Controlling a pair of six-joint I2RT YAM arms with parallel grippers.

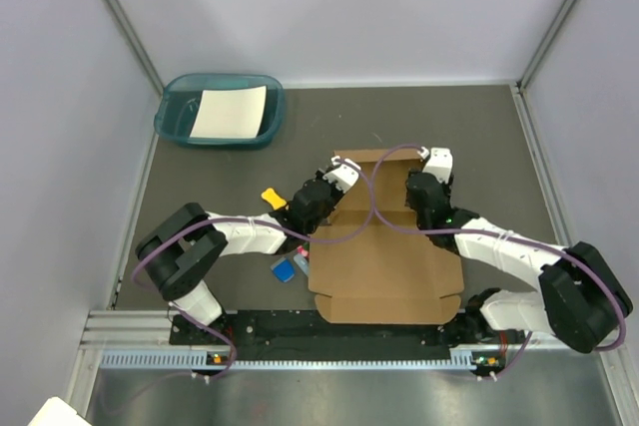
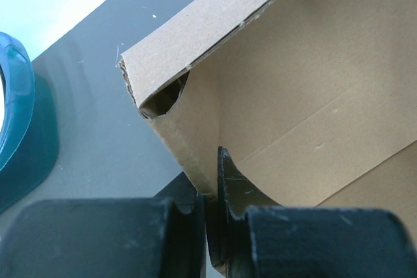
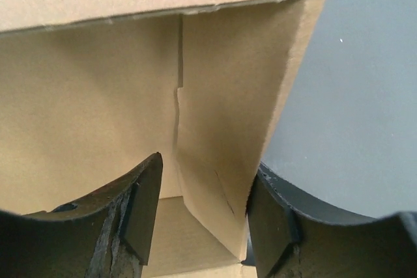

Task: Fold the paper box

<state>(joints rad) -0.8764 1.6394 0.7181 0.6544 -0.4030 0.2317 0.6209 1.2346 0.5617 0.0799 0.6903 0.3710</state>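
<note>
Next, I open my right gripper wider, back off and pinch the flap [image 3: 293, 30] just under its top corner, because my gripper is astride the box's side flap far below that corner.
The paper box [image 1: 384, 276] is a brown cardboard sheet lying flat at the near middle of the table, with its far walls folded up around [image 1: 371, 160]. My left gripper [image 1: 334, 181] is at the raised left wall. In the left wrist view it [image 2: 212, 177] is shut on the upper edge of that wall of the box [image 2: 313, 96]. My right gripper [image 1: 431, 173] is at the right wall. In the right wrist view it [image 3: 205, 183] stands open astride an upright side flap [image 3: 228, 115]. The right finger [image 3: 270, 226] lies against the flap's outer face and the left finger stands clear of it.
A teal tray [image 1: 175, 117] holding a white sheet [image 1: 230, 112] stands at the back left, and its rim [image 2: 19, 128] shows in the left wrist view. Left of the box lie a small yellow piece [image 1: 273, 198] and a blue piece [image 1: 284, 271].
</note>
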